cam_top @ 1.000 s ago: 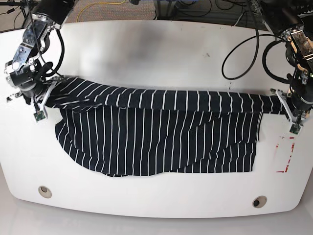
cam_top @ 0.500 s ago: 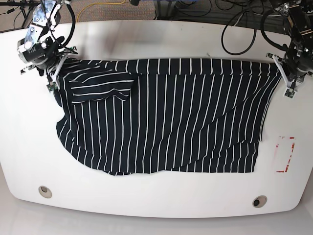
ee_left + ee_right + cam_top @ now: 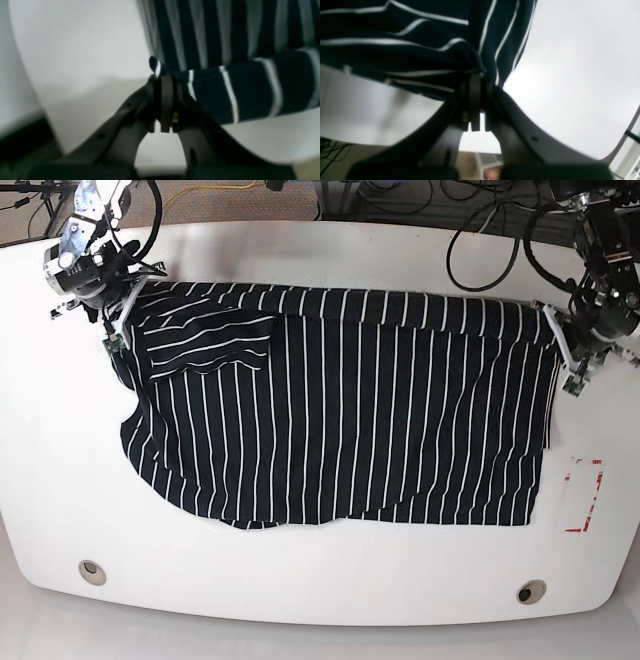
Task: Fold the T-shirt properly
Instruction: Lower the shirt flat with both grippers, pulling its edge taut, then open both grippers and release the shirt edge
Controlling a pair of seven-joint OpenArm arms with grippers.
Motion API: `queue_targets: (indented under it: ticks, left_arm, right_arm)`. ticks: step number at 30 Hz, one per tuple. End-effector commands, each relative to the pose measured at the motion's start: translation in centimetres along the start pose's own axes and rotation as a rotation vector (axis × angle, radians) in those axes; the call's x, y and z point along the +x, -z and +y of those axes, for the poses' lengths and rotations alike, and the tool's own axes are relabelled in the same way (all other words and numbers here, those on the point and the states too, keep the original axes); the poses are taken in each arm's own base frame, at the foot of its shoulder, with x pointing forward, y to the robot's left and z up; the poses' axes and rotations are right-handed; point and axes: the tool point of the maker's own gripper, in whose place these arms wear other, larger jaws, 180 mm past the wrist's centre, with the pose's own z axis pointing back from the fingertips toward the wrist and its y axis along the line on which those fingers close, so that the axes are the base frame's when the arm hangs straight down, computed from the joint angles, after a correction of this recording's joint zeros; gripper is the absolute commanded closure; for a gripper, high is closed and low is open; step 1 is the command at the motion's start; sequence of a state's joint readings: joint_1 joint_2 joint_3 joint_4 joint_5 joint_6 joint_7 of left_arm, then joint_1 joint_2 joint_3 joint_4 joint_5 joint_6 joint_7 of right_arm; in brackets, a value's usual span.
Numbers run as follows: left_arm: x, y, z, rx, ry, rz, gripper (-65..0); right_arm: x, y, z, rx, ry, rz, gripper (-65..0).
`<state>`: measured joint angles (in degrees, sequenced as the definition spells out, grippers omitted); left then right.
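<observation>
I should use my right gripper to let go of the gathered T-shirt corner on the shirt's outer edge (image 3: 131, 354) next to the folded sleeve.
The T-shirt (image 3: 340, 410), dark navy with thin white stripes, lies spread wide across the white table (image 3: 320, 250), with one sleeve folded over its upper left part. My left gripper (image 3: 556, 330) is at the shirt's upper right corner in the base view. The left wrist view shows this left gripper (image 3: 163, 77) shut on a bunched edge of the T-shirt (image 3: 250, 87). My right gripper (image 3: 128, 298) is at the upper left corner. The right wrist view has the right gripper (image 3: 478, 77) pinching a gathered fold of the T-shirt (image 3: 420, 37).
A white label with red marks (image 3: 582, 495) lies on the table just right of the shirt. Two round holes (image 3: 92, 570) (image 3: 531, 591) sit near the front edge. Cables (image 3: 480, 250) hang over the table's back right.
Both grippers have carried the shirt's top edge toward the far side, and the shirt has opened from a folded band into a wide spread. In the last half second the right side moved slightly back.
</observation>
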<state>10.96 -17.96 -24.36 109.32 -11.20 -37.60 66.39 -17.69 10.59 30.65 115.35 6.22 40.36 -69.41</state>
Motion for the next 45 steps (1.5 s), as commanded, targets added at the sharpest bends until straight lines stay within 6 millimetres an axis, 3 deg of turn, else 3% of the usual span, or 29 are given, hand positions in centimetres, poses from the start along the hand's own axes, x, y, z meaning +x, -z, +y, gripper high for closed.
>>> queue_targets:
  ticks: [1,11,22,30,32,35,39,42,45]
  left_arm:
    - [0.6,0.1,1.1,0.023,0.009,-0.003,0.0]
    - [0.5,2.4,2.7,-0.002,-0.041,0.033,0.0]
    - [0.9,3.8,3.6,-0.022,-0.088,0.043,0.0]
    - [1.8,5.0,2.5,-0.066,-0.062,0.055,0.0]
    - [1.9,5.4,1.9,-0.083,-0.049,0.064,-0.6]
    - [1.8,5.8,1.3,-0.103,-0.039,0.075,-7.6]
    - [3.2,5.8,1.8,-0.095,-0.042,0.048,-25.3]
    - [3.7,5.6,2.1,-0.087,-0.041,0.036,-34.2]
    - [4.0,5.4,2.3,-0.082,-0.043,0.026,-36.5]
  right_arm:
    - [1.3,-0.3,-1.1,-0.031,-0.001,-0.037,-0.6]
    - [3.1,0.8,-2.5,-0.03,0.028,-0.06,-0.6]
    - [3.4,2.7,-2.7,0.006,0.069,-0.041,-0.6]
    - [4.0,2.8,-3.0,0.007,0.077,-0.053,-2.5]
    - [4.2,2.8,-3.1,0.006,0.078,-0.056,-8.6]
    - [4.2,2.8,-3.1,0.005,0.078,-0.057,-22.4]
    - [4.4,2.6,-3.3,-0.003,0.077,-0.065,-46.1]
    - [5.1,1.6,-3.8,-0.031,0.068,-0.095,-57.1]
    - [6.2,0.1,-4.1,-0.069,0.045,-0.142,-60.6]
